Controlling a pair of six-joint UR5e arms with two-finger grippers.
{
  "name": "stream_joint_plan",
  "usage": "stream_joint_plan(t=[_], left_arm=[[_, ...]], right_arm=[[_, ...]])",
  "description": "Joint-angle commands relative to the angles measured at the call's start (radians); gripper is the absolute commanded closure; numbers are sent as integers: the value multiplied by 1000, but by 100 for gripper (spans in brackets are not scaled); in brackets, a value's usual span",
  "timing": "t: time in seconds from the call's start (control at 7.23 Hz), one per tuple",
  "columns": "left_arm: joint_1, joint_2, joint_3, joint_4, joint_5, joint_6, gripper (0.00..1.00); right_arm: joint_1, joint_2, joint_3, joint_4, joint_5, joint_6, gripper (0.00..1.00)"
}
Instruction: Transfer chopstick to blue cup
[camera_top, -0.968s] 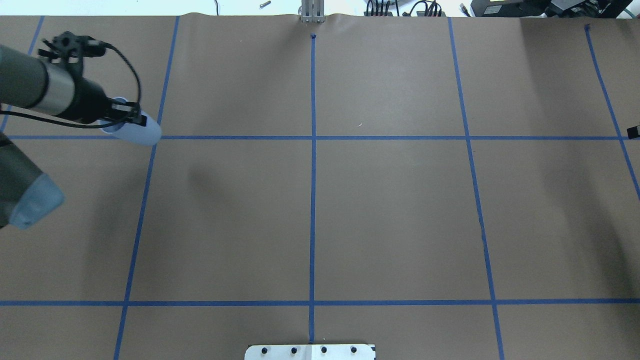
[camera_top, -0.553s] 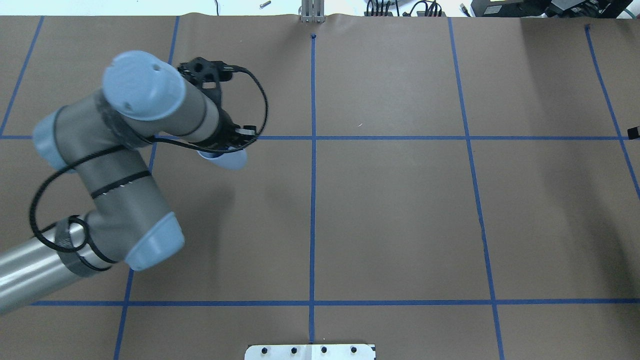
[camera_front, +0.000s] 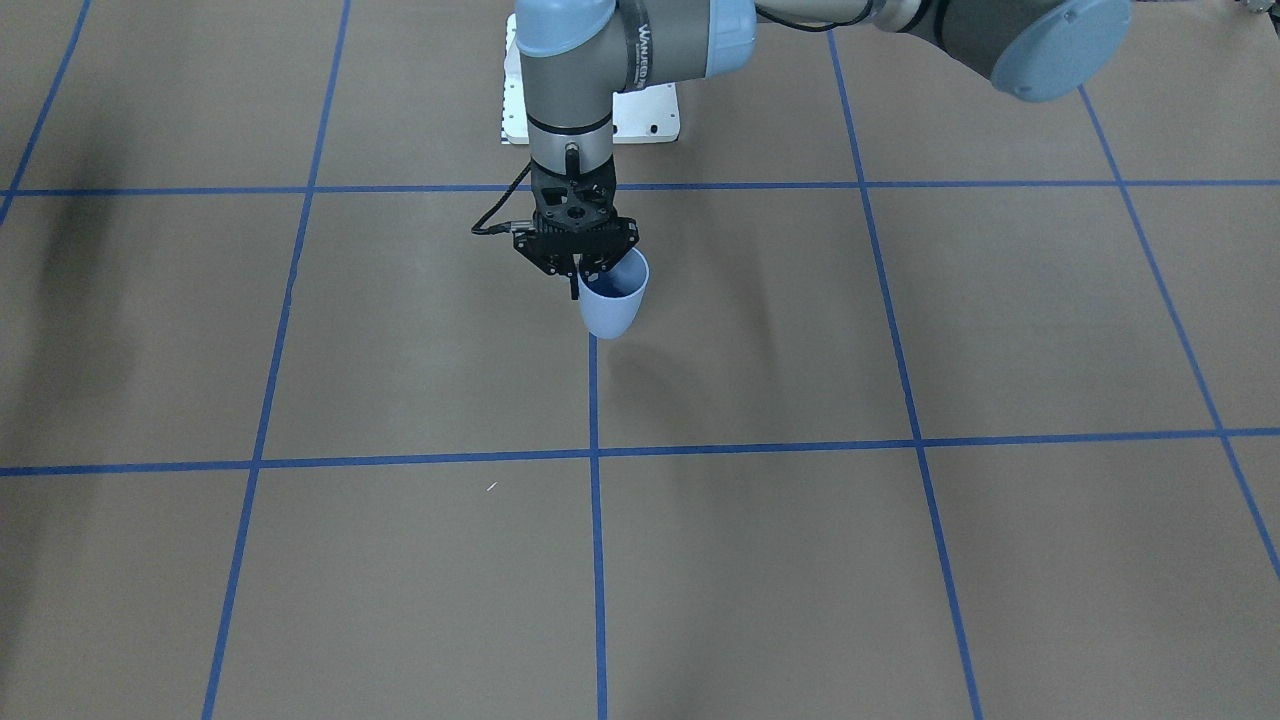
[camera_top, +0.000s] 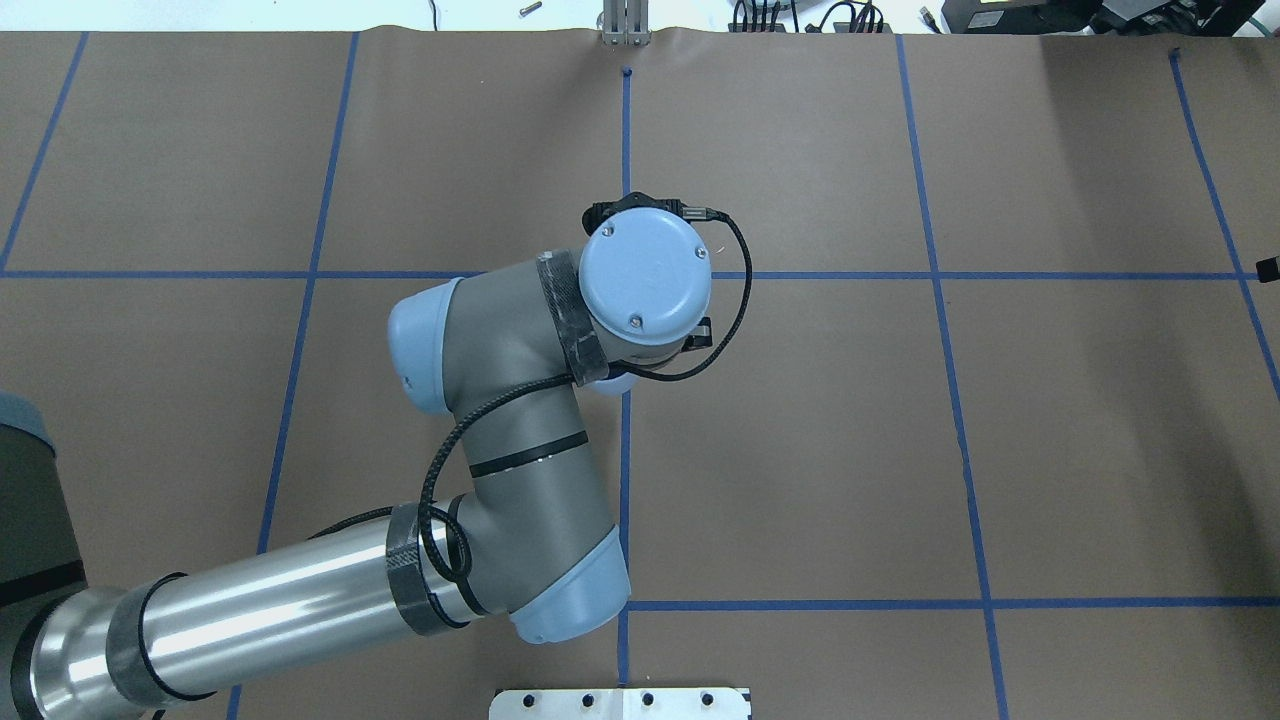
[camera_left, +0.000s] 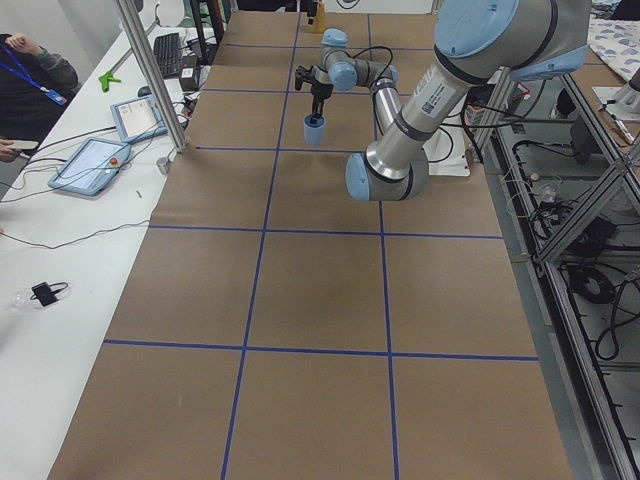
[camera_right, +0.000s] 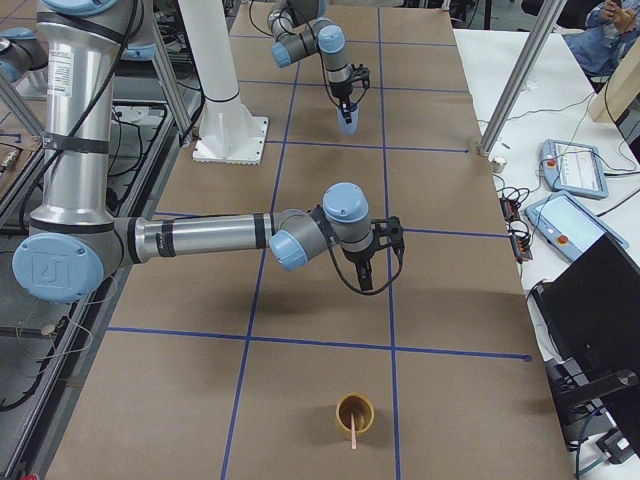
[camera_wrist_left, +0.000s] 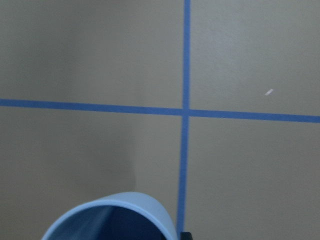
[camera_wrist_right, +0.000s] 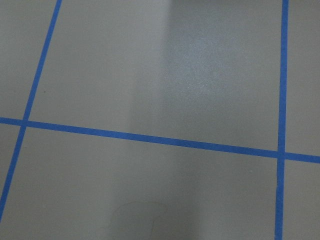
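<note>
The robot's left gripper should set the blue cup down on the tape line (camera_front: 597, 322) between the white plate and the crossing. The cup is now upright near the table's middle.
My left gripper (camera_front: 583, 272) is shut on the rim of the blue cup (camera_front: 612, 301), holding it upright near the table's middle, over a blue tape line. The cup's shadow lies apart from its base. In the overhead view the left wrist hides the gripper, and only a sliver of the cup (camera_top: 615, 384) shows. The left wrist view catches the cup's rim (camera_wrist_left: 112, 220). One pink chopstick (camera_right: 355, 432) leans in a brown cup (camera_right: 354, 411) at the table's right end. My right gripper (camera_right: 366, 285) points down above the paper short of that cup; I cannot tell its state.
Brown paper with a blue tape grid covers the table. A white mounting plate (camera_front: 650, 115) sits at the robot's edge. Metal posts (camera_right: 520, 70) and tablets (camera_right: 573, 165) stand on the white side bench, where a person (camera_left: 35, 75) sits.
My left arm has swung from the table's left side to its middle, carrying the blue cup with it. The wrist now points straight down.
</note>
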Motion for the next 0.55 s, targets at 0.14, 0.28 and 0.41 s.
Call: stream_joint_plan(t=[0.14,0.28,0.41], left_arm=[[52,-3,20,1,9,-22,100],[60,-4,41,-13,47,-22,100],[64,-4,51,-22,58,-22,100]], right_arm=[[0,-5,0,0,0,0,0],[0,-4,0,0,0,0,0],[0,-2,0,0,0,0,0]])
